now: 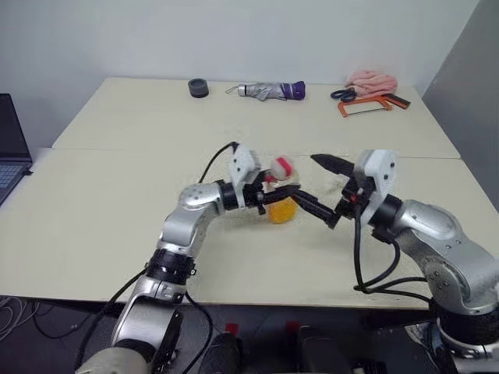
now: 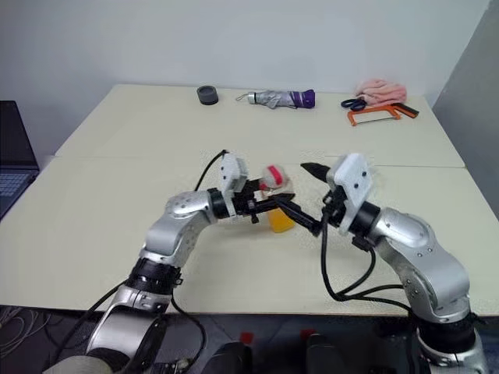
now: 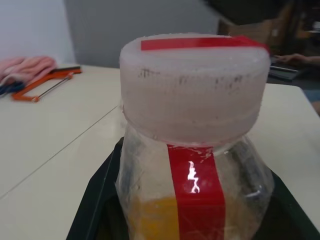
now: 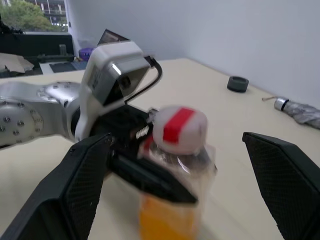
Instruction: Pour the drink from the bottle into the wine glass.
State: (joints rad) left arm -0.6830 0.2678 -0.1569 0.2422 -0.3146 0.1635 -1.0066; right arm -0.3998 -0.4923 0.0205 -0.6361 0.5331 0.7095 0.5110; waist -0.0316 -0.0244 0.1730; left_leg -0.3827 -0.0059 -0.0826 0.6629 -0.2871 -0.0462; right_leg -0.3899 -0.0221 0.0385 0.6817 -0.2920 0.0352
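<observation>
The cap closes the bottle; my slanted right gripper beside it should stay slanted to grip the cap's sides (image 2: 274,177), then twist.
My left gripper (image 1: 282,195) is shut on the bottle (image 1: 281,191), a small clear one with a red label stripe and a red-and-white cap (image 3: 192,90). It holds the bottle upright just above the middle of the table. The orange-yellow drink (image 1: 282,211) fills the bottle's lower part. My right gripper (image 1: 306,178) stands open just to the right, one finger to each side of the bottle, not touching it. From the right wrist, the cap (image 4: 179,128) sits between those black fingers (image 4: 75,192). The wine glass is partly in view, behind my right gripper's fingers.
Along the table's far edge lie a dark tape roll (image 1: 199,88), a folded grey and purple umbrella (image 1: 273,90), scissors (image 1: 341,94), an orange hacksaw (image 1: 366,107) and a pink cloth (image 1: 372,80). A laptop (image 1: 12,148) sits at the far left.
</observation>
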